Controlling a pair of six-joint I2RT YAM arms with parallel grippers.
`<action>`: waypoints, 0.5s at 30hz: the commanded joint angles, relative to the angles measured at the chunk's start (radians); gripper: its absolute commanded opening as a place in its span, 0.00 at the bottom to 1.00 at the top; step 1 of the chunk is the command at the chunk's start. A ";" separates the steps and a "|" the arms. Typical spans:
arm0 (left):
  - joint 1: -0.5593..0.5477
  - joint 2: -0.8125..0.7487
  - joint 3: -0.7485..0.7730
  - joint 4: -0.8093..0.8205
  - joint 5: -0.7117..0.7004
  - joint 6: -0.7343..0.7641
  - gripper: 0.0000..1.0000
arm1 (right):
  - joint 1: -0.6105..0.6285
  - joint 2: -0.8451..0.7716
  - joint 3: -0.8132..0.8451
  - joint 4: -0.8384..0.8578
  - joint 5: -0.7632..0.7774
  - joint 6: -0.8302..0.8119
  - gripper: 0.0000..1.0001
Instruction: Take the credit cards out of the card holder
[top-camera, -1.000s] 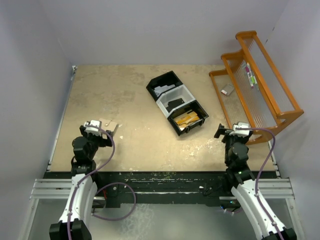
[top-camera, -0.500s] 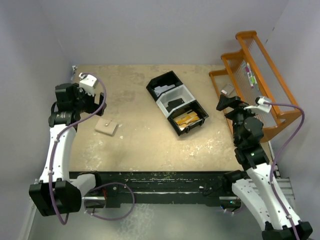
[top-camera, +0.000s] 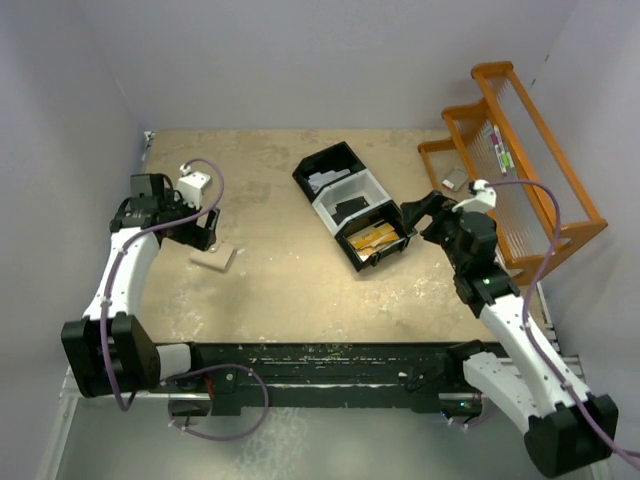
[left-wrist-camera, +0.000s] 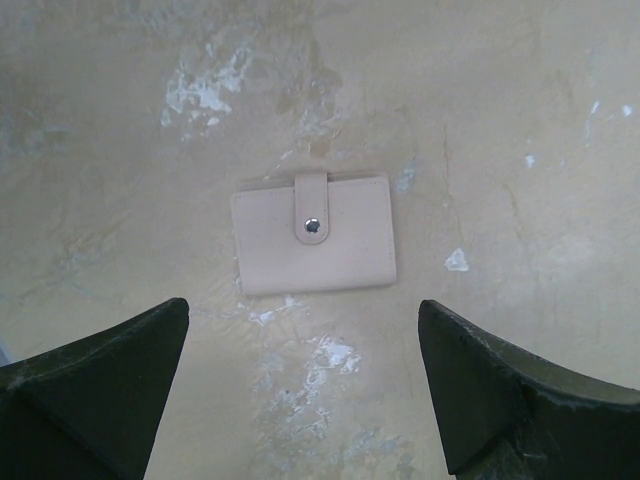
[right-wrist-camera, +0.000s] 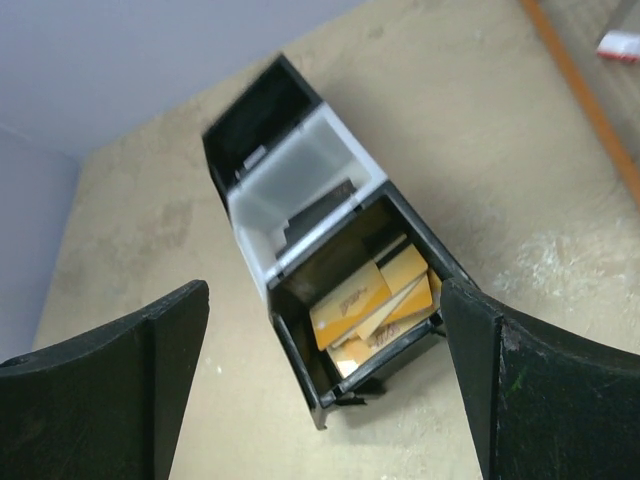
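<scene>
My left gripper should close on the card holder's short edge (top-camera: 196, 251) (left-wrist-camera: 240, 248), the one farthest from the black tray.
The card holder (left-wrist-camera: 313, 235) lies flat and closed on the table, tan face up, its strap fastened by a metal snap. Its inside is hidden, so no credit cards show in it. In the top view the card holder (top-camera: 213, 257) sits at the left, and my left gripper (top-camera: 203, 232) hovers just above it. Seen from the left wrist, the left gripper (left-wrist-camera: 303, 325) is open and empty, the holder just beyond its tips. My right gripper (top-camera: 413, 215) is open and empty, raised beside the black tray's near end. The right wrist view frames that end between the right gripper (right-wrist-camera: 325, 300) jaws.
A black three-compartment tray (top-camera: 322, 170) lies diagonally mid-table, with several orange cards (right-wrist-camera: 375, 300) in its near compartment. An orange rack (top-camera: 520, 170) with small items stands at the right. Walls close in the table's left, back and right.
Both arms rose from the table's near edge and reached out. The left swung out and came over the card holder. The right moved left to the tray's near end.
</scene>
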 joint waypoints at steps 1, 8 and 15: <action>-0.001 0.098 -0.010 0.021 -0.071 0.066 0.99 | 0.059 0.104 0.054 0.017 -0.049 -0.075 1.00; 0.000 0.240 0.037 0.012 -0.062 0.061 0.98 | 0.338 0.281 0.104 0.015 0.177 -0.127 1.00; 0.011 0.340 0.063 0.053 -0.137 0.054 0.89 | 0.525 0.424 0.193 0.037 0.253 -0.169 0.99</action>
